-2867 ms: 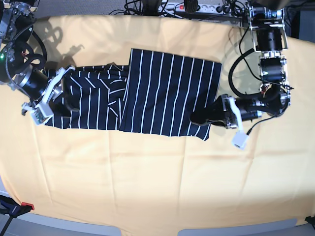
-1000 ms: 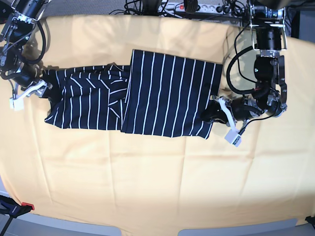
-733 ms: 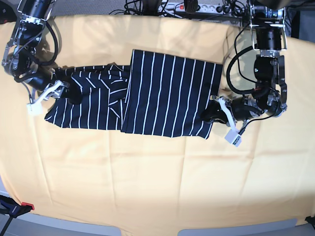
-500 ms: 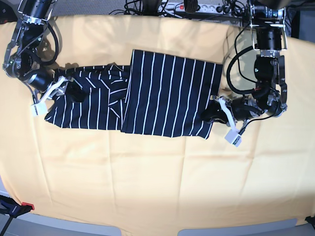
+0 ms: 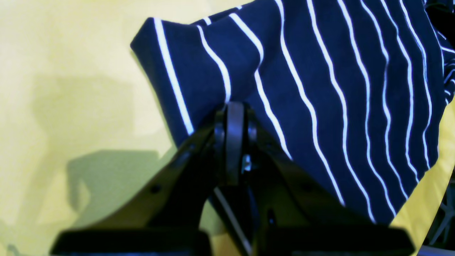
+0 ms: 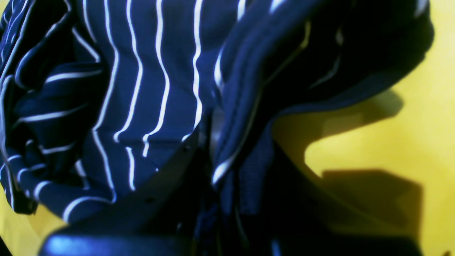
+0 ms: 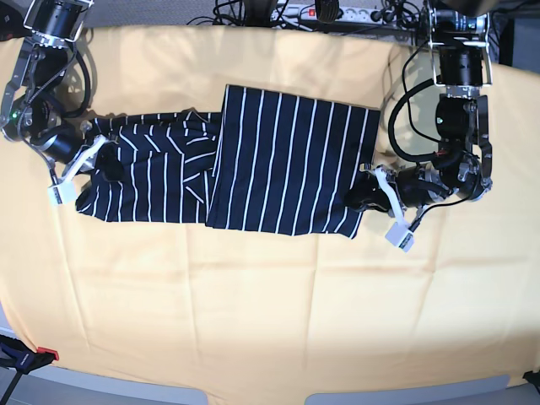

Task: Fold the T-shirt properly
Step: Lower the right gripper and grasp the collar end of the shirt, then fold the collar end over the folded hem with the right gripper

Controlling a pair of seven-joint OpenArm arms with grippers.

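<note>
The bunched collar end of the T-shirt, now pinched in my right gripper, will be released by it over the flat folded panel (image 7: 261,221), toward the side by my left arm.
The dark navy T-shirt (image 7: 287,160) with thin white stripes lies across the middle of the yellow cloth (image 7: 270,304). Its right half is a flat folded panel and its left part is rumpled. My left gripper (image 7: 359,197) is at the shirt's lower right corner. In the left wrist view it (image 5: 231,110) is shut just above that corner of the T-shirt (image 5: 320,71), holding nothing. My right gripper (image 7: 103,160) is at the shirt's left end. The right wrist view shows it (image 6: 213,138) closed with the bunched collar end of the T-shirt (image 6: 142,71) pinched in it.
The yellow cloth covers the whole table. A power strip (image 7: 337,13) and tangled cables (image 7: 245,13) run along the far edge. A red-tipped clamp (image 7: 38,354) sits at the near left corner.
My right gripper has moved from beside the shirt's left end onto its edge and closed on the fabric. The left arm has moved down and a little sideways.
</note>
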